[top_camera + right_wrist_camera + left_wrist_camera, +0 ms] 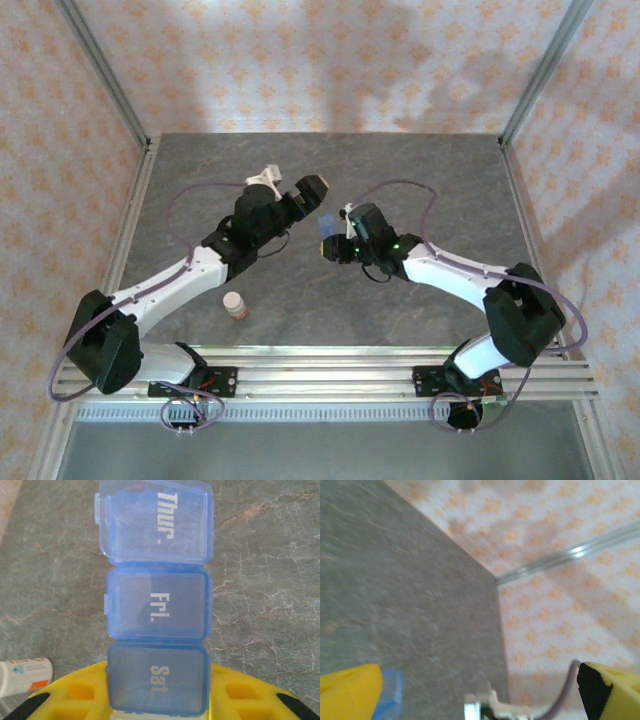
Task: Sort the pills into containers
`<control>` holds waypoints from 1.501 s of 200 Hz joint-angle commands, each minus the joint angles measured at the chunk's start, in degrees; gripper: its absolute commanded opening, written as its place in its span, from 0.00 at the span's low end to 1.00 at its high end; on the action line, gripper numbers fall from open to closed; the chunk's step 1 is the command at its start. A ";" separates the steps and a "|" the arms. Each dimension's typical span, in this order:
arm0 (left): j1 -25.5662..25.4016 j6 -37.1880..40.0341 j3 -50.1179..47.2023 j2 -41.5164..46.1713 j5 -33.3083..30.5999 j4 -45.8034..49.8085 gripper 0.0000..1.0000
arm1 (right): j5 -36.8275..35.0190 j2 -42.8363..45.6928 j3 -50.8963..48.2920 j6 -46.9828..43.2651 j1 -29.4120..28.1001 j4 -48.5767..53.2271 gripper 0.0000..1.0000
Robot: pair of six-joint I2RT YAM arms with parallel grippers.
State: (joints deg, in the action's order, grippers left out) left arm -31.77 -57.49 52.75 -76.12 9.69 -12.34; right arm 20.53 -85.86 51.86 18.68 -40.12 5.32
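Observation:
The robot will set the blue containers, now held above the table, down on the grey table [333, 255] near the table's middle, just under the fingertips of its right gripper.
The containers [157, 600] are a translucent blue strip of three joined compartments marked Thur., Fri. and Sat. My right gripper [157, 692] is shut on the Sat. end, its yellow fingers [75, 695] on either side, and holds the strip above the grey table. From above, the containers [326, 226] sit at the tip of the right gripper [334, 240] near the table's middle. My left gripper [310, 190] hovers just behind and to the left of them, open. Its yellow fingers [347, 690] stand wide apart with nothing between them, and a blue corner of the containers [390, 692] shows beside one. The pills are out of view.
A white-capped white bottle [236, 305] with an orange patch on its label stands on the grey table [420, 170] in front of the left arm, and the bottle [25, 674] is at the lower left of the right wrist view. Patterned walls and metal frame posts [105, 75] enclose the table.

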 commanded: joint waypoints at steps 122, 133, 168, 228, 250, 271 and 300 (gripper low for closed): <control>4.42 5.63 -7.02 3.53 -3.03 6.36 1.00 | -5.75 -14.30 5.44 -17.26 -0.66 12.56 0.31; 4.35 5.79 -6.88 3.72 -2.85 6.54 1.00 | -5.86 -14.90 5.54 -17.53 -0.82 12.77 0.32; 4.43 6.15 -6.21 3.80 -2.09 7.00 1.00 | -7.65 -16.52 5.98 -17.73 -1.58 13.69 0.44; 4.41 6.38 -4.99 1.96 0.02 5.45 1.00 | -13.80 -14.05 3.26 -15.26 -1.81 15.96 0.75; 4.42 6.55 -4.75 1.62 0.29 5.57 1.00 | -17.64 -13.30 2.67 -13.78 -1.63 18.22 0.75; 4.38 7.01 -4.27 1.56 0.37 6.28 1.00 | -20.39 -12.60 2.42 -12.45 -1.04 20.17 0.75; 4.35 7.59 -3.11 1.04 0.85 7.16 1.00 | -23.19 -11.53 2.51 -10.66 1.09 22.07 0.75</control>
State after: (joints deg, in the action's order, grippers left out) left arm -27.70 -51.88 47.03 -74.50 10.04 -6.22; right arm 5.37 -99.26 55.79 5.37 -41.58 20.69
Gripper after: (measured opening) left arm 0.996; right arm 0.747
